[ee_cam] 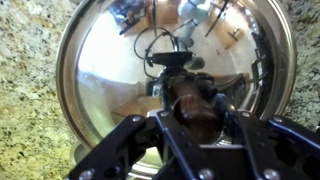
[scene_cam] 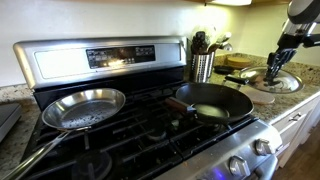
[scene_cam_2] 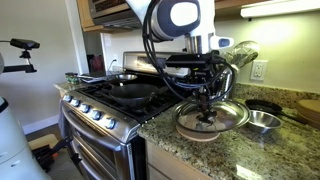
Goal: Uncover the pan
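Observation:
Next, my gripper releases the metal lid on the light round board on the counter (scene_cam: 263, 98), next to the black pan. The lid is now still held by its knob above the board.
The black non-stick pan (scene_cam: 212, 100) with a reddish-brown handle sits uncovered on a front stove burner; it also shows in an exterior view (scene_cam_2: 133, 91). The round shiny metal lid (scene_cam: 272, 79) is held above the granite counter beside the stove, seen too in an exterior view (scene_cam_2: 212, 116). It fills the wrist view (ee_cam: 100, 70). My gripper (ee_cam: 192, 112) stands straight above the lid, its fingers closed on the lid's dark centre knob. It shows in both exterior views (scene_cam: 276, 64) (scene_cam_2: 208, 100).
A shiny steel skillet (scene_cam: 85, 108) sits on a back burner. A utensil holder (scene_cam: 203, 66) stands behind the pan. A light round board (scene_cam: 262, 96) lies under the lid. A small metal bowl (scene_cam_2: 262, 120) sits on the counter beside the lid.

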Motion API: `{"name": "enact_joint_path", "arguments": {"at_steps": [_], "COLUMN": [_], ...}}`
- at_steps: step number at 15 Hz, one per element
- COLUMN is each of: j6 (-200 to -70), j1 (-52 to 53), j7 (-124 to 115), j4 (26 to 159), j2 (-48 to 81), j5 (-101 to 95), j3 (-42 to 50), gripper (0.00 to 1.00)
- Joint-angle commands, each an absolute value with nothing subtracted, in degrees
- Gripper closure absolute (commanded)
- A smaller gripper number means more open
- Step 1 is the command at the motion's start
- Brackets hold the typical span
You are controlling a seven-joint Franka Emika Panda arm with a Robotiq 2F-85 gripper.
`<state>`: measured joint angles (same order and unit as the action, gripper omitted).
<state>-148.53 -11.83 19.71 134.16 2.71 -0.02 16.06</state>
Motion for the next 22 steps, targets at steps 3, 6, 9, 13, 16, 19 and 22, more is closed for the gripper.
{"name": "enact_joint_path", "arguments": {"at_steps": [3,6,9,13,16,19,22], "j6": [-153.0,-153.1,-152.4,-151.4,-151.8,-151.8,-150.3], "j1": [-13.0,-13.6,-14.1,-14.3,-14.1,-13.4,-12.4], "j7": [20.6,20.5,20.3,19.1,18.6,17.4,15.3], "j4": [130.8,129.3,128.6,130.2,131.3,131.5,131.9], "j2": [10.5,13.1,14.3,14.5,14.7,14.0,11.9], "j5": [8.1,10.1,10.6,10.5,9.6,7.9,4.0], "j3": [11.4,9.3,8.3,7.9,8.0,8.6,9.6], "gripper": [0.79,0.79,0.79,0.79,0.79,0.29,0.16]}}
